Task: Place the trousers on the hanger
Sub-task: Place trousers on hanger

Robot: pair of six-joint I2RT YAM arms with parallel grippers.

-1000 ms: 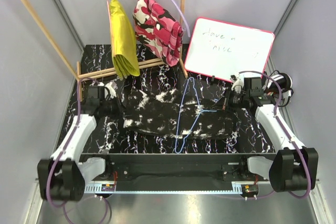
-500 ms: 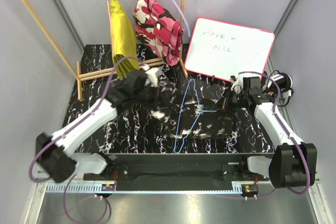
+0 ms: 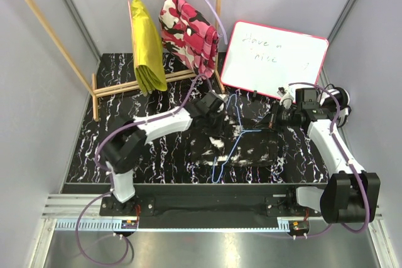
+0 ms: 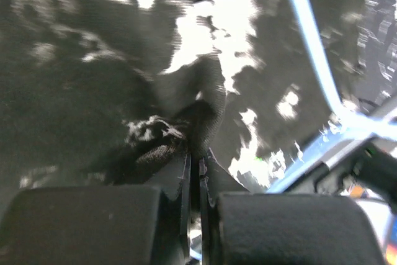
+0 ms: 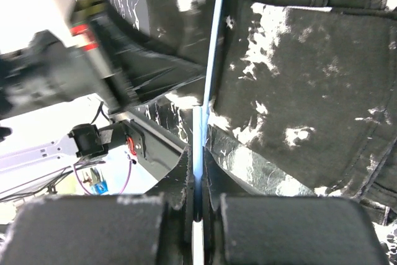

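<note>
Next, my right gripper releases the light-blue wire hanger so that I leave it lying across the folded-over end of the black trousers [image 3: 218, 147].
The black trousers [image 3: 248, 150] with white blotches lie bunched at the table's middle, their left end folded over to the right. The light-blue wire hanger [image 3: 240, 132] lies across them. My left gripper [image 3: 217, 110] reaches over the middle and is shut on a fold of the trousers [image 4: 93, 91], pinched at the jaws [image 4: 195, 159]; the hanger [image 4: 310, 48] runs past on the right. My right gripper [image 3: 271, 122] sits at the trousers' right end. It [image 5: 197, 153] is shut on the hanger [image 5: 214, 41], with the trousers [image 5: 310, 72] beside the wire.
A wooden rack [image 3: 56, 29] stands at the back left. From it hang a yellow garment [image 3: 146, 42] on a pink hanger and a pink camouflage garment [image 3: 188, 32] on a lilac hanger. A whiteboard [image 3: 273, 59] leans at the back right.
My left arm has swung from the table's left side to the middle, dragging the trousers' left end rightward over the rest. The right gripper has stayed on the hanger.
</note>
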